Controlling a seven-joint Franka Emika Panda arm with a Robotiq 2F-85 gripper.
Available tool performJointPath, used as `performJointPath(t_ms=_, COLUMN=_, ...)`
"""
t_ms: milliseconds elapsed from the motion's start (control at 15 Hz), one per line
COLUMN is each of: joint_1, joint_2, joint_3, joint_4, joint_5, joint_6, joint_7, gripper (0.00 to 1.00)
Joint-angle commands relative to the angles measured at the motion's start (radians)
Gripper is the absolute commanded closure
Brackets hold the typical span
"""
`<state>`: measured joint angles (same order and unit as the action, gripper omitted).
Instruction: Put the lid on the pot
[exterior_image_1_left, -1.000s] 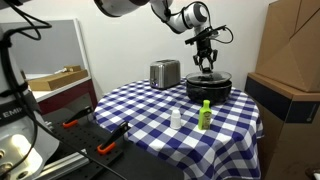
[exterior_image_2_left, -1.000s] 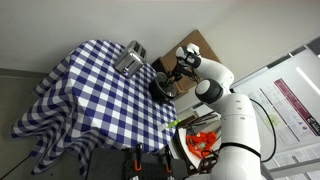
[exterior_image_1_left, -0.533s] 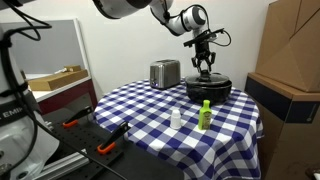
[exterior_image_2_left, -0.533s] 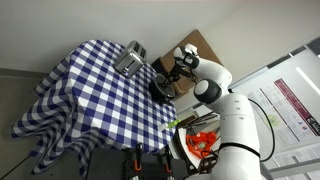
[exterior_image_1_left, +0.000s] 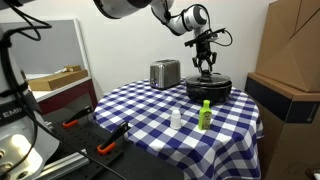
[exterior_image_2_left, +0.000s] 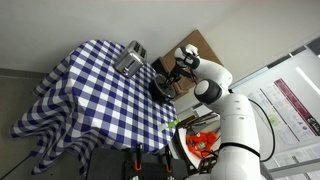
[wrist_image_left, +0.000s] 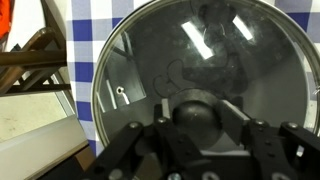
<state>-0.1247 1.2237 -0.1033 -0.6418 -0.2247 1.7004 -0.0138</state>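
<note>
Next, I release the glass lid on the rim of the black pot (exterior_image_1_left: 211, 82) beside the silver toaster.
The clear glass lid (wrist_image_left: 200, 45) with a metal rim fills the wrist view and seems to rest on the black pot (exterior_image_1_left: 208, 90). My gripper (wrist_image_left: 198, 115) points down at a slight tilt with its two fingers on either side of the lid's black centre knob, touching it. In both exterior views the gripper (exterior_image_1_left: 206, 68) (exterior_image_2_left: 172, 75) stands right over the pot (exterior_image_2_left: 160, 88), at the far edge of the checked table.
A silver toaster (exterior_image_1_left: 165, 72) stands beside the pot. A green bottle (exterior_image_1_left: 205, 114) and a small white bottle (exterior_image_1_left: 176, 119) stand in front of it on the blue checked cloth (exterior_image_1_left: 140, 105). Cardboard boxes (exterior_image_1_left: 290, 50) stand close by the table.
The gripper shifted very slightly over the pot between one second and half a second ago. Since then nothing has visibly moved.
</note>
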Motion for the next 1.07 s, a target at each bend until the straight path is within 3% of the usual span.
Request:
performJointPath(t_ms=0, joint_1=-0.024, joint_2=-0.022, joint_3=0.010, joint_4=0.007, joint_5=0.017, joint_6=-0.032, joint_7=-0.025, gripper=0.76)
performJointPath(t_ms=1000, joint_1=-0.073, joint_2=-0.027, joint_3=0.041, joint_4=-0.029, joint_5=0.036, joint_6=-0.038, joint_7=-0.042, gripper=0.76)
